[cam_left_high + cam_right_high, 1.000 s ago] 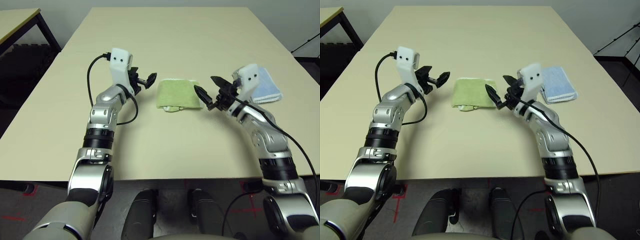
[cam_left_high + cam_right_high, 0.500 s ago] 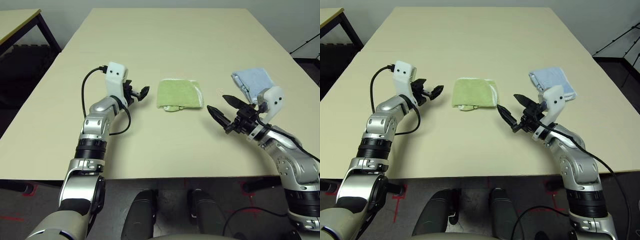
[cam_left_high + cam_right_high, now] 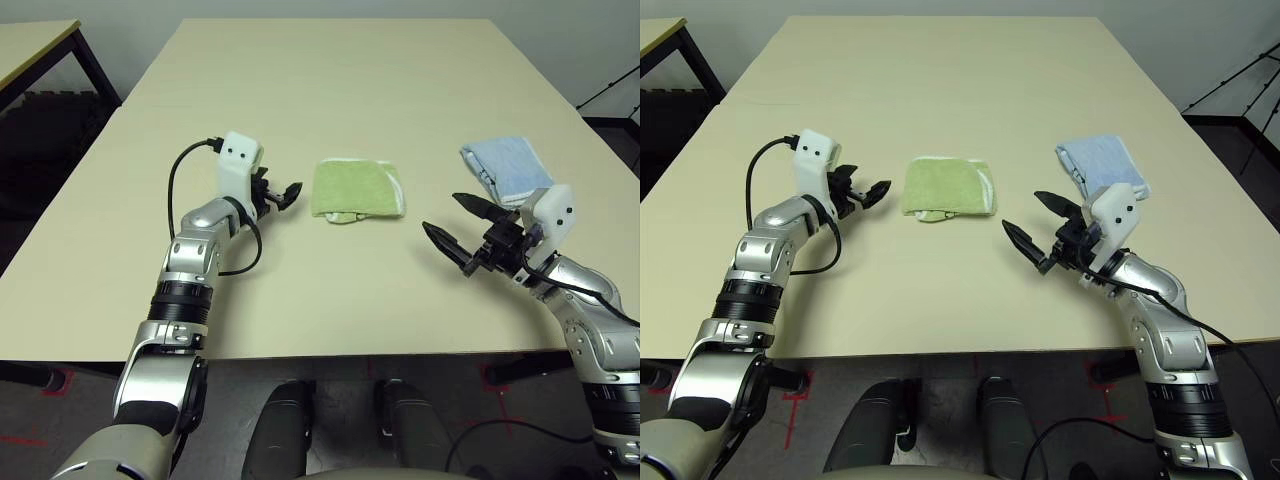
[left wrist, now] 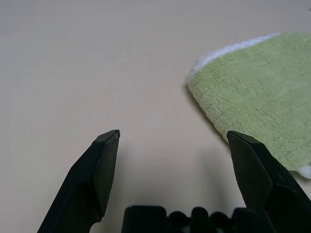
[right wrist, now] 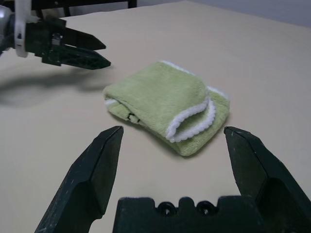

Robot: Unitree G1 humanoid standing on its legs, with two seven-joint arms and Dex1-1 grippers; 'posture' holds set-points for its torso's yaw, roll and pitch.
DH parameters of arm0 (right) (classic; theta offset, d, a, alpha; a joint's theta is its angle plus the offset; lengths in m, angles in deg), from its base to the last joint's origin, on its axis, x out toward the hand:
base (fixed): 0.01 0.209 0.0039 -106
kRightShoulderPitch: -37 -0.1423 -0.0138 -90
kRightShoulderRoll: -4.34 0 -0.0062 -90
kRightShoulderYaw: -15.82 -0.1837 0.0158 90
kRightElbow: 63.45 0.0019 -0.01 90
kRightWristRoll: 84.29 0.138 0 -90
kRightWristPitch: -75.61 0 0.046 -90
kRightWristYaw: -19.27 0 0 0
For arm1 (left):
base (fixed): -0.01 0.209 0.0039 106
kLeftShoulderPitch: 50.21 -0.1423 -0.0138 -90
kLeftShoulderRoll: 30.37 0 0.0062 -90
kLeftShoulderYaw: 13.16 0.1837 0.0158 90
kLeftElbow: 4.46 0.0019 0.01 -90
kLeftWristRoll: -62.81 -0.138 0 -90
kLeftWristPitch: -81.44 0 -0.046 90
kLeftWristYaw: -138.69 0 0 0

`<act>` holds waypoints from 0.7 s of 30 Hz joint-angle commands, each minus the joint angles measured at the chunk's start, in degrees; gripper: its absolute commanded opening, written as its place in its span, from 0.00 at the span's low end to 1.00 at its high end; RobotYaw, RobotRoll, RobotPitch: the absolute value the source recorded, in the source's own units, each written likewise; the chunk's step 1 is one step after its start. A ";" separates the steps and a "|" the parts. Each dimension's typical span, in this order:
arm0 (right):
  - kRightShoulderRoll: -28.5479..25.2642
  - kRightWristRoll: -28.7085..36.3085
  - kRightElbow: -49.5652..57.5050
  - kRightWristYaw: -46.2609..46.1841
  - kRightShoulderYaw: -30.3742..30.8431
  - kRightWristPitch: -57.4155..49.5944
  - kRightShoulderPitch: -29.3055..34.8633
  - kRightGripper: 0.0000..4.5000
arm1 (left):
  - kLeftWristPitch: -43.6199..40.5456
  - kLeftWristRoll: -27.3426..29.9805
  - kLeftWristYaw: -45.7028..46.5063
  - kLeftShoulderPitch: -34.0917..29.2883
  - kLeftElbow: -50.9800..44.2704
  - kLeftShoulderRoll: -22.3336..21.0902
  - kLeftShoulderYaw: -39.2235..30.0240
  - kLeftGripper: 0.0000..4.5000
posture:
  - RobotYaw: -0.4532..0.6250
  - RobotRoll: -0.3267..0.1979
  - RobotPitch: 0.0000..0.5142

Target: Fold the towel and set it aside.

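Next, my left gripper grips the light green towel's folded edge [image 3: 318,206] [image 4: 236,127] beside it, near the towel's near corner.
The towel [image 3: 356,190], light green terry cloth with white edging, lies folded into a small thick square at the table's middle; its layered white-edged side [image 5: 192,116] faces my right gripper. My left gripper [image 3: 284,193] hovers just left of the towel, open and holding nothing, a small gap from the towel's edge [image 4: 209,73]. My right gripper [image 3: 458,228] stands open and holding nothing, to the right of the towel and nearer the front edge, well apart from it.
A smaller light blue folded cloth [image 3: 507,170] lies right of the towel, behind my right gripper. The beige table [image 3: 330,80] stretches bare toward the back. A second table's corner [image 3: 35,40] and dark floor show at the far left.
My right gripper has pulled back from the towel's right edge toward the front right, uncovering the blue cloth. My left gripper drew back slightly to the left. The towel stays folded.
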 commanded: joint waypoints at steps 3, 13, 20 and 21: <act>-1.82 0.68 -2.96 3.13 0.50 -0.01 -0.01 1.00 | -0.10 -1.08 -1.68 0.26 2.48 -0.40 1.70 0.99 | 0.46 0.62 0.19; -2.69 -0.22 -5.59 4.26 0.19 0.95 -2.49 1.00 | -17.26 5.48 -4.48 4.42 4.43 1.85 -1.32 0.99 | 0.45 0.62 0.19; -3.81 -0.32 -5.43 4.42 -0.18 1.14 -1.79 1.00 | -36.68 14.71 -2.29 9.57 4.35 3.40 -9.26 0.99 | 0.44 0.62 0.19; -3.93 -0.32 -5.49 4.38 -0.20 1.15 -1.82 1.00 | -38.49 15.39 -1.91 10.04 4.49 3.47 -9.94 0.99 | 0.44 0.62 0.19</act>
